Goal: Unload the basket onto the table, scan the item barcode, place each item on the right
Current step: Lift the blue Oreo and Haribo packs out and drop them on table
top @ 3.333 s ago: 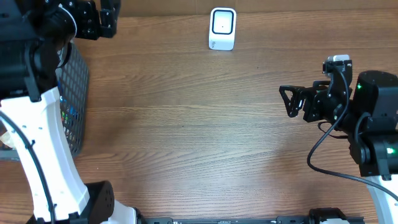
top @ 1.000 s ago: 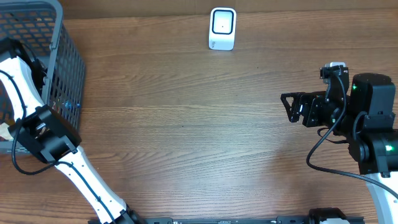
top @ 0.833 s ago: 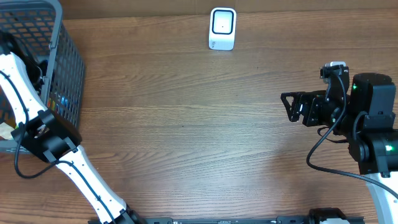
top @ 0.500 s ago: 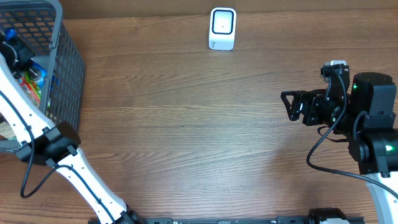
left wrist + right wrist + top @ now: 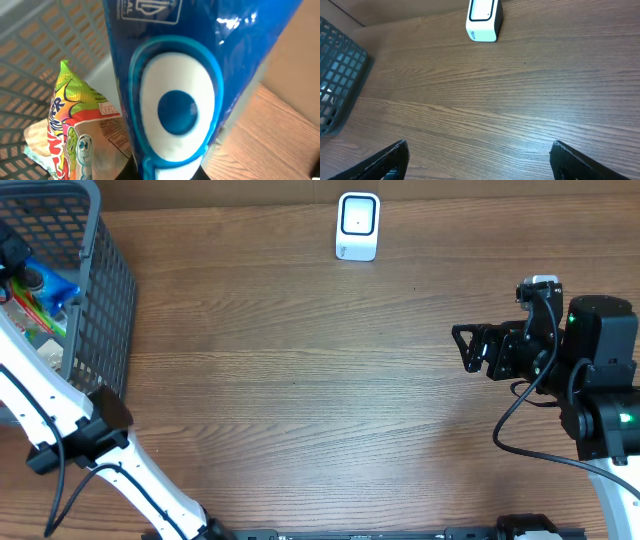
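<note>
Next, my left gripper releases the blue packet on bare wood (image 5: 310, 369) in front of the scanner, toward the basket.
A blue packet with a white oval (image 5: 185, 90) fills the left wrist view. My left gripper (image 5: 170, 175) is shut on its lower end, above the grey basket (image 5: 60, 30). From overhead, the left gripper (image 5: 12, 252) sits at the far left edge over the basket (image 5: 105, 300), with the blue packet (image 5: 57, 286) beside it. The white barcode scanner (image 5: 358, 225) stands at the back middle of the table and is also in the right wrist view as the scanner (image 5: 482, 20). My right gripper (image 5: 462, 347) hovers open at the right, nothing between the jaws of the right gripper (image 5: 480, 157).
A colourful green snack bag (image 5: 75, 130) hangs from my left gripper along with the blue packet, seen from overhead as the snack bag (image 5: 30, 310). The basket corner (image 5: 340, 85) shows at the left of the right wrist view. Bare wood table (image 5: 300, 380) lies between basket, scanner and right arm.
My left arm has swung over the basket, its wrist now at the far left edge, and the blue packet shows in its grip. The right arm has not moved.
</note>
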{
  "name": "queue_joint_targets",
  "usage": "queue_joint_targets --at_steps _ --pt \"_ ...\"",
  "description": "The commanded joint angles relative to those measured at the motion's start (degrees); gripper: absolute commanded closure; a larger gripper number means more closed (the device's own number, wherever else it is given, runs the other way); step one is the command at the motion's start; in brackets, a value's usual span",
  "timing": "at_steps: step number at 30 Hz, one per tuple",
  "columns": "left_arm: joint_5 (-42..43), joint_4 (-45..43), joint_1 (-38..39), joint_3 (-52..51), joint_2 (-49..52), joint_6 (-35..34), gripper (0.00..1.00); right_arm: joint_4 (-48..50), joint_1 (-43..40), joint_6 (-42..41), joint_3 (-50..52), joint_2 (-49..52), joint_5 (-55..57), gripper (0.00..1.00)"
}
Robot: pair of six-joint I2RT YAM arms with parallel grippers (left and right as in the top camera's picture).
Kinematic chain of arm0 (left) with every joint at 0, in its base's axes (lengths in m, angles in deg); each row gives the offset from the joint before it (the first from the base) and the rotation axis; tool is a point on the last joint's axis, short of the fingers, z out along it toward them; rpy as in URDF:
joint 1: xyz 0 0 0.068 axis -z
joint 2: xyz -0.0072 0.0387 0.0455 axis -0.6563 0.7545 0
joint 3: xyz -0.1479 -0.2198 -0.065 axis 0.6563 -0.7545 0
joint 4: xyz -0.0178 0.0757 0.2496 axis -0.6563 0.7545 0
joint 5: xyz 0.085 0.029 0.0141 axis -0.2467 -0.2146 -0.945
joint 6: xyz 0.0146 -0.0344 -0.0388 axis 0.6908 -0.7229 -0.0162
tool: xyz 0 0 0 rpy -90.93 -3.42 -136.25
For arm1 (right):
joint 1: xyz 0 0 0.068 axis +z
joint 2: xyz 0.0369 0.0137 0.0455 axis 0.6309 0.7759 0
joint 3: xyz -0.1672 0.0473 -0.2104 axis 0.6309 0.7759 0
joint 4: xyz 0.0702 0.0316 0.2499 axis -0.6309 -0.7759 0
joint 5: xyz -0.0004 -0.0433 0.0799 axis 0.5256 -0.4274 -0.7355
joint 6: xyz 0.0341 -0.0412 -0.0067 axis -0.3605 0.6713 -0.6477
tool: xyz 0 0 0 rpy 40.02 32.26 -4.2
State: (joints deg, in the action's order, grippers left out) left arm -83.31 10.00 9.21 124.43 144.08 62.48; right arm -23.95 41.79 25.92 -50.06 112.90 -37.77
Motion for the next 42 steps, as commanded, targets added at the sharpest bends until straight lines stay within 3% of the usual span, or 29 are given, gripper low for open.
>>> queue_joint_targets --at_steps 1,4,8,13,20,28,38,41,42 --pt "-6.4 -0.3 2.4 1.9 -3.7 0.8 0.96 0.0 0.2 -0.2 -1.9 -0.1 0.2 0.1" --pt "-6.3 -0.3 2.6 1.0 -3.5 0.7 0.96 -0.3 0.2 -0.2 -1.9 -0.1 0.2 0.1" --pt "2.7 -0.3 3.3 0.7 -3.5 4.1 0.96 -0.3 0.2 -0.2 -1.9 -0.1 0.3 0.1" --pt "5.8 -0.3 8.7 0.7 -3.5 8.2 0.96 -0.4 0.2 -0.2 -1.9 -0.1 0.3 0.09" --pt "7.5 -0.3 29.8 -2.9 -3.5 9.0 0.96 -0.4 0.2 -0.2 -1.9 -0.1 0.3 0.1" --pt "2.8 -0.2 38.3 -20.6 -3.5 2.6 0.96 -0.4 0.2 -0.2 -1.9 -0.1 0.3 0.1" --pt "2.4 -2.8 39.3 -52.3 -3.5 2.0 0.96 -0.4 0.2 -0.2 -1.9 1.8 0.3 0.1" --pt "3.8 -3.5 40.0 -56.4 -3.5 3.1 0.96 -0.4 0.2 -0.2 -1.9 3.0 0.1 0.1" --pt "4.4 -3.4 40.3 -56.5 -3.5 3.6 0.91 -0.4 0.2 -0.2 -1.9 3.4 0.1 0.1"
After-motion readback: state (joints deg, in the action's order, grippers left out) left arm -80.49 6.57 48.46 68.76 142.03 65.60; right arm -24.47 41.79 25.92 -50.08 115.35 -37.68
